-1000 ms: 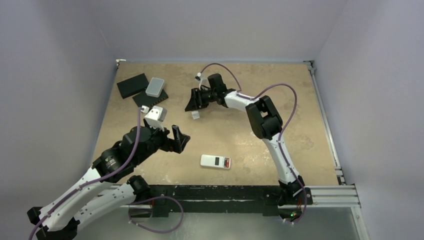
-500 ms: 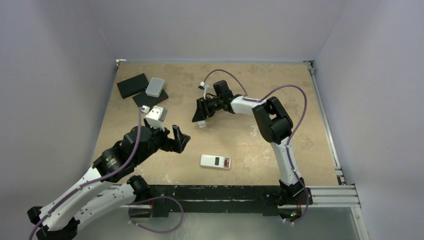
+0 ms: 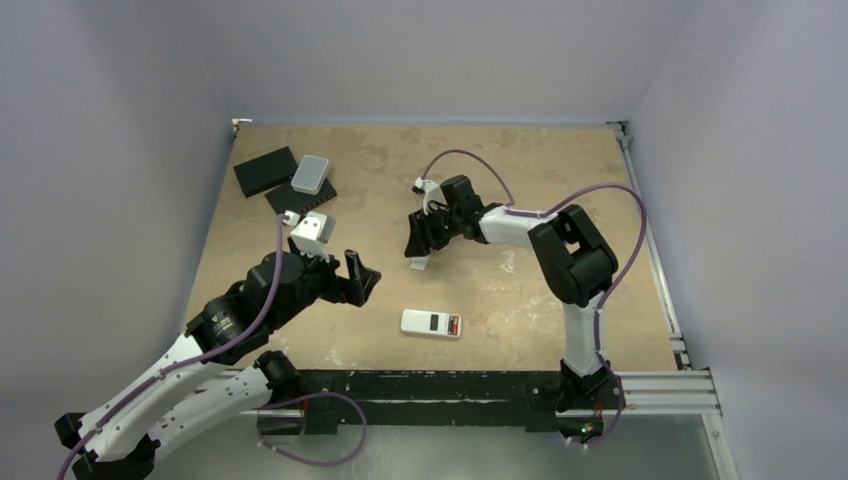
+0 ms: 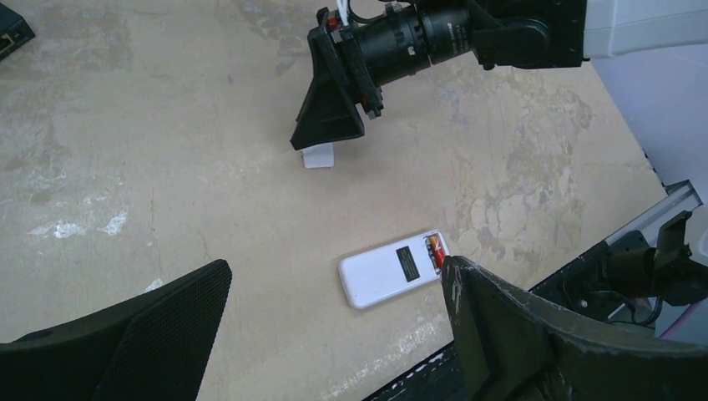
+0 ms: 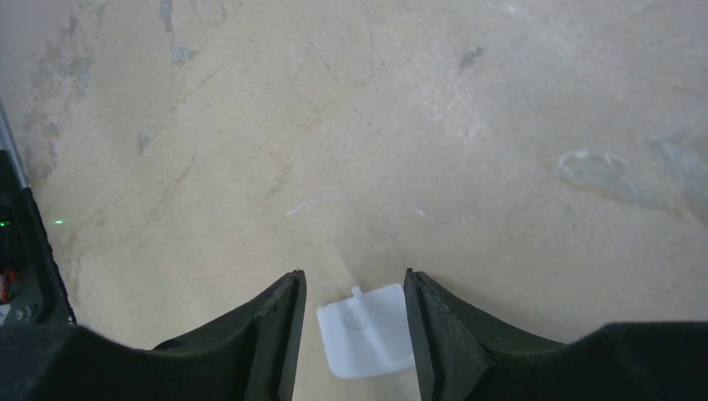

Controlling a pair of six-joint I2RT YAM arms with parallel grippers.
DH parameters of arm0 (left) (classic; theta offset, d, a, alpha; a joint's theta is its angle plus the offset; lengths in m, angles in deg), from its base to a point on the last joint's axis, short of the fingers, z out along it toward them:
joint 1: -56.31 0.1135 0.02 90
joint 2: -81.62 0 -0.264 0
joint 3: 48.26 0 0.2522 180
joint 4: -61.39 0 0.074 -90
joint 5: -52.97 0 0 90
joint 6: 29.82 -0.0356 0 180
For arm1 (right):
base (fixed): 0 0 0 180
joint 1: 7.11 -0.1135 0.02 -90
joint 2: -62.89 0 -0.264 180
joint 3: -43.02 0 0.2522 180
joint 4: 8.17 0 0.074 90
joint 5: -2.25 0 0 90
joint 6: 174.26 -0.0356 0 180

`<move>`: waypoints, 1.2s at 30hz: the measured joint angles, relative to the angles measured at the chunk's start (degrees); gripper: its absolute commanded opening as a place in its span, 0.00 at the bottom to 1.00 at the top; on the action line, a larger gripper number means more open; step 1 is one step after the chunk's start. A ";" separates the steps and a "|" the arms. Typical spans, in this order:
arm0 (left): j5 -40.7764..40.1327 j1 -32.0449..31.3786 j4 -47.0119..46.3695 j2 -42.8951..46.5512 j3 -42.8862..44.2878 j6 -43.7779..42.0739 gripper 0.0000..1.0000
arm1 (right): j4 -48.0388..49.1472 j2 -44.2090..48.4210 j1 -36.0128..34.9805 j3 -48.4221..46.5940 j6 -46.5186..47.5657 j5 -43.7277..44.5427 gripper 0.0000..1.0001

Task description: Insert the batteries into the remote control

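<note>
I need to open my right gripper wide, turn it square to the battery cover and grip its short edges (image 5: 326,344), because the cover lies crooked between that gripper's fingers.
The remote control (image 3: 431,323) (image 4: 392,271) lies flat near the table's front, white back up with its dark label showing. Its compartment at the right end is uncovered, and a reddish-orange battery (image 4: 434,249) sits inside. The dark battery is not visible. My right gripper (image 3: 419,255) (image 5: 355,284) is low over the table beyond the remote, partly shut. A small white battery cover (image 5: 367,330) (image 4: 317,155) lies between its fingers, against the right one with a gap on the left. My left gripper (image 3: 360,272) (image 4: 334,271) hovers open to the left of the remote, holding nothing.
Two flat black slabs (image 3: 265,170) and a light grey rounded box (image 3: 311,174) sit at the back left. A black rail (image 3: 450,385) runs along the table's front edge, close to the remote. Walls enclose the table on three sides.
My right gripper has moved toward the front and right, nearer the remote, and the white cover has moved with it between the fingers. The left arm and the remote have not moved.
</note>
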State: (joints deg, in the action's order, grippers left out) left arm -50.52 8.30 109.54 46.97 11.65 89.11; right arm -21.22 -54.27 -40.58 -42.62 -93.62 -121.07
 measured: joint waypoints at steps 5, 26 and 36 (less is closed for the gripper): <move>0.04 0.00 0.00 0.00 0.00 0.00 0.99 | -0.17 4.26 0.00 4.90 -0.07 4.46 0.54; 2.12 0.00 -0.44 -0.46 -0.09 -0.04 0.99 | -9.46 13.88 -3.34 11.10 6.10 18.25 0.97; 2.64 0.00 -0.46 -0.02 -0.09 -0.04 0.99 | -13.66 14.12 -5.35 4.96 18.40 18.95 0.99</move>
State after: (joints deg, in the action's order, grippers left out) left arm -47.88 8.30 109.08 46.94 11.56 89.06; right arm -34.88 -40.15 -45.94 -37.66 -75.22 -102.12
